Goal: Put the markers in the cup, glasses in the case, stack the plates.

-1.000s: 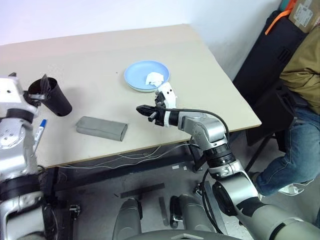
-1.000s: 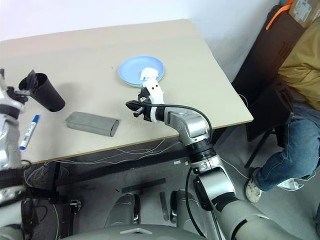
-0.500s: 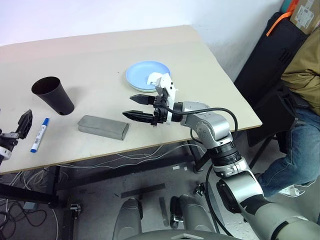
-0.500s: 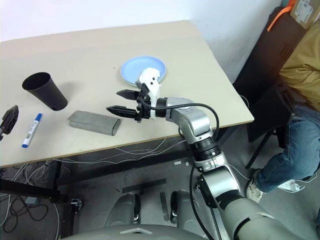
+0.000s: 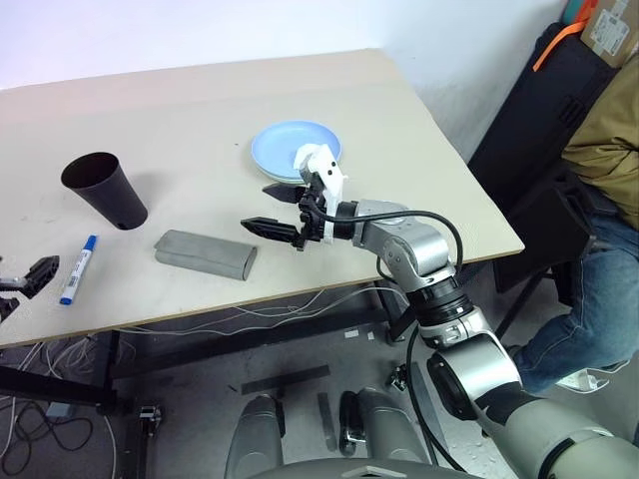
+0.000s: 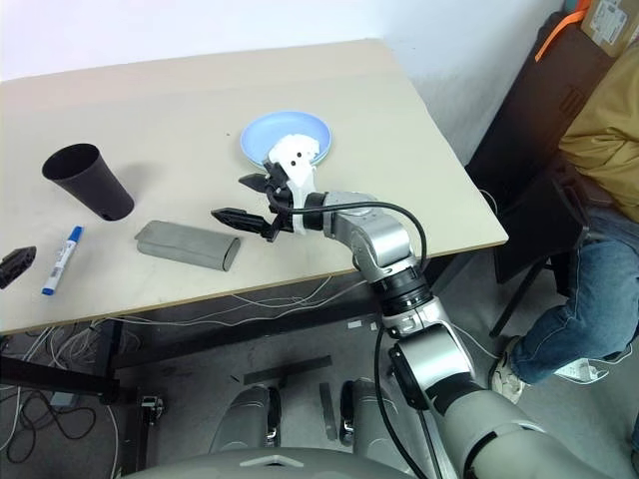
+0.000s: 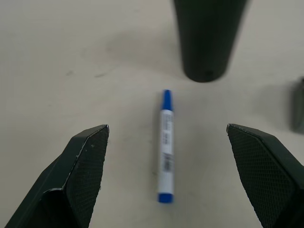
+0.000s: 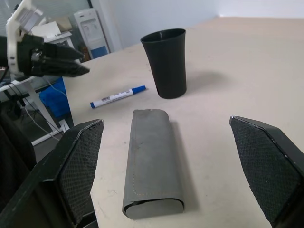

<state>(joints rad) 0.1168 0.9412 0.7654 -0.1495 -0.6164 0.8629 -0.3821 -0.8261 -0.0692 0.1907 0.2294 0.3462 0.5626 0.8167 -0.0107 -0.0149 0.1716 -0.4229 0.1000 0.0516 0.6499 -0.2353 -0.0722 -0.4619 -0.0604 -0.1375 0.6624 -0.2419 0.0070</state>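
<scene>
Next, my left gripper should go to the middle of the marker's white body [image 5: 79, 271] [image 7: 166, 145], below its blue cap, and close there.
A blue-capped marker [image 5: 78, 269] lies flat near the table's front left edge, just in front of the upright black cup [image 5: 105, 190]. My left gripper [image 5: 22, 287] hovers open off the front left edge, pointing at the marker [image 7: 165, 145] without touching it. The grey case [image 5: 205, 254] lies shut in the front middle. My right gripper [image 5: 258, 207] hangs open and empty above the table, just right of the case [image 8: 153, 164] and pointing left along it. A light blue plate [image 5: 285, 145] sits behind it. The glasses are out of view.
A crumpled white tissue [image 5: 310, 157] rests on the blue plate. A seated person [image 5: 599, 190] in jeans is at the right, beyond the table's right edge, beside a black chair [image 5: 529, 130]. Cables [image 5: 270, 314] hang under the front edge.
My right gripper went from shut to open and stayed near the case. My left arm drew back and down from beside the cup to the table's front left edge.
</scene>
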